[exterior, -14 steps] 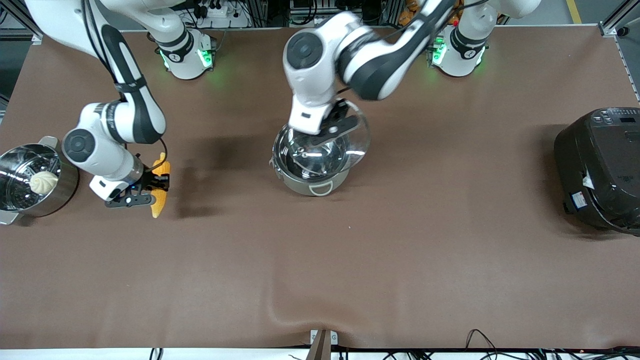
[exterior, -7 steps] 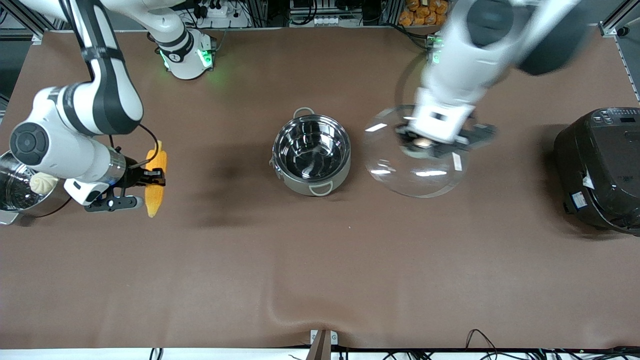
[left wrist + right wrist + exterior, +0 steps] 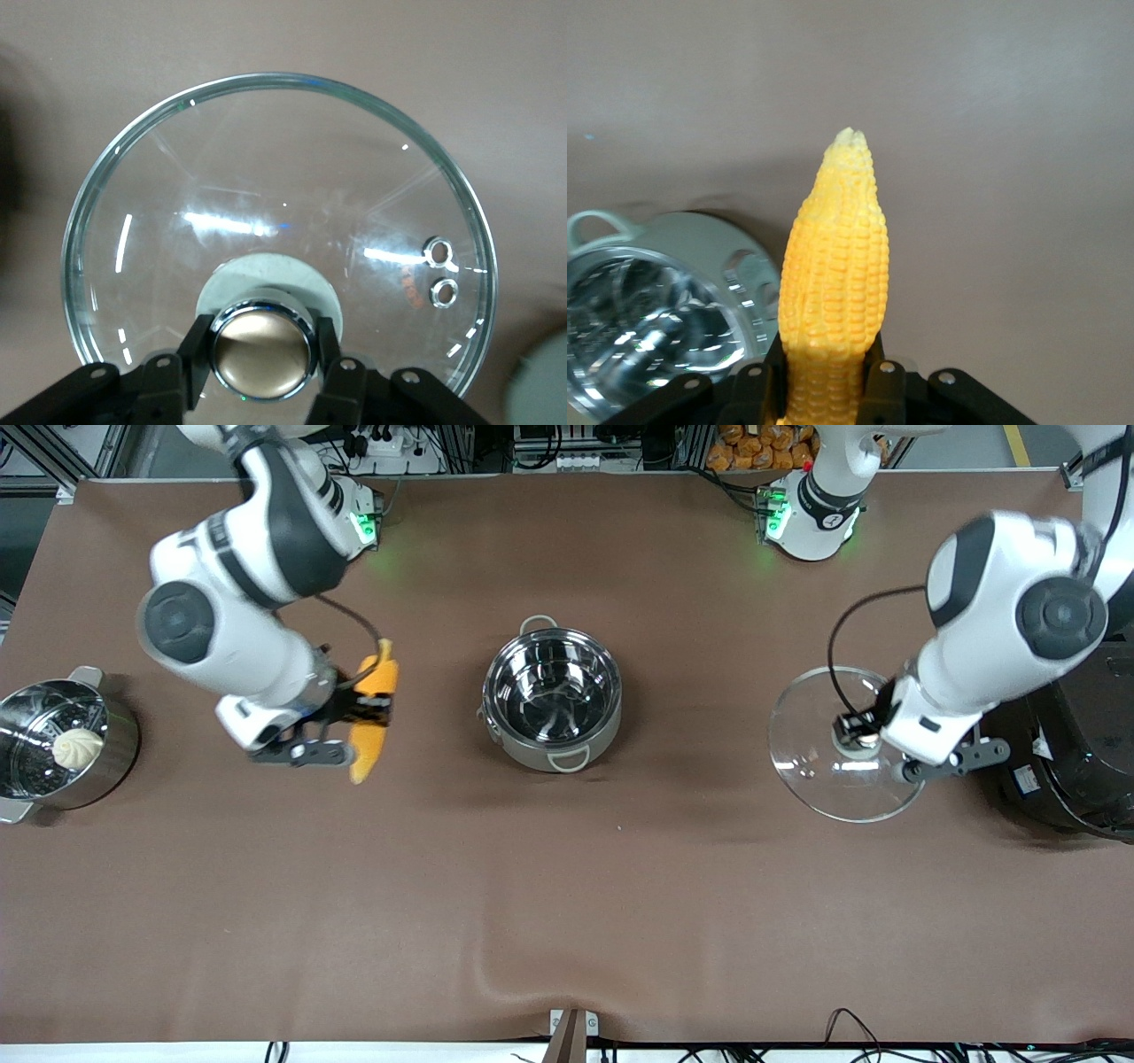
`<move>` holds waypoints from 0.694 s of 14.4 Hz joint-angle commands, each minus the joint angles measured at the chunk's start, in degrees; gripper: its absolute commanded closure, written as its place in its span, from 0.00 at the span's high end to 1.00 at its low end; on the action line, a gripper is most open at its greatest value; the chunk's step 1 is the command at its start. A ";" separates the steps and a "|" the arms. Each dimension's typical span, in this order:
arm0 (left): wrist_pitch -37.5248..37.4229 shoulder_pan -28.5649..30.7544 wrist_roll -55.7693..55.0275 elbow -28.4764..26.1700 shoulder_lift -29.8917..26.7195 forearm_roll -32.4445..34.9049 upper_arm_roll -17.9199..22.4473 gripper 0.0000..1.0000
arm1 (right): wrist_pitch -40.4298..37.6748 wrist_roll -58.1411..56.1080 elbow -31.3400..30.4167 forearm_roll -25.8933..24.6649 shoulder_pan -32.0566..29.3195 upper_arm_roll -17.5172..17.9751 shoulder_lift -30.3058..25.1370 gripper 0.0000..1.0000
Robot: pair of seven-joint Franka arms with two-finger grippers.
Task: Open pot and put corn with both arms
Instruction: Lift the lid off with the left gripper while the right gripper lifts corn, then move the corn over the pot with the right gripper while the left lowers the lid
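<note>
My right gripper should put the corn, now held above the table beside the pot, down on the shiny steel bottom of the grey-green pot point(image 3: 563, 701) point(image 3: 645, 338).
The grey-green pot point(image 3: 551, 695) stands open mid-table, its shiny steel inside empty; it also shows in the right wrist view point(image 3: 656, 310). My right gripper point(image 3: 365, 716) is shut on the yellow-orange corn point(image 3: 379, 677) and holds it above the table beside the pot, toward the right arm's end. In the right wrist view the corn point(image 3: 837, 266) sticks out from the gripper point(image 3: 828, 381). My left gripper point(image 3: 855, 735) is shut on the copper knob point(image 3: 264, 350) of the clear glass lid point(image 3: 806, 726), over the table between the pot and the rice cooker. The lid point(image 3: 266, 177) fills the left wrist view.
A steel steamer pot point(image 3: 111, 757) with a white bun point(image 3: 77, 748) stands at the right arm's end. A large black rice cooker point(image 3: 1063, 762) stands at the left arm's end, close to the lid. Brown cloth covers the table.
My left gripper has carried the lid off the pot and on to beside the rice cooker. My right gripper has lifted the corn and moved it toward the pot.
</note>
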 commanded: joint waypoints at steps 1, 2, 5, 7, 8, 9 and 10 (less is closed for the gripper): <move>6.51 3.99 5.86 -9.22 -2.61 -0.03 -0.96 0.00 | 2.70 9.31 1.17 -2.51 3.73 2.45 1.04 0.16; 8.18 6.00 7.27 -11.77 -2.61 -0.03 -1.05 0.00 | 4.19 13.61 1.17 -4.96 6.97 2.62 1.57 0.16; 15.46 6.63 8.08 -19.76 -3.75 -0.03 -1.05 0.00 | 8.50 21.46 0.55 -8.50 13.75 2.63 3.59 0.16; 23.19 6.55 8.08 -24.78 -4.02 -0.11 -1.14 0.00 | 9.74 24.45 0.55 -9.20 16.92 2.54 5.08 0.16; 26.10 6.46 8.08 -26.54 -3.67 -0.03 -1.14 0.00 | 10.96 25.94 0.55 -10.16 18.07 2.54 6.13 0.16; 28.65 6.28 7.99 -28.47 -3.31 -0.03 -1.14 0.00 | 12.02 27.18 0.47 -11.04 19.12 2.54 7.19 0.16; 31.46 6.28 8.07 -30.23 -2.96 0.15 -1.22 0.00 | 12.55 27.97 0.38 -12.01 20.09 2.54 7.98 0.16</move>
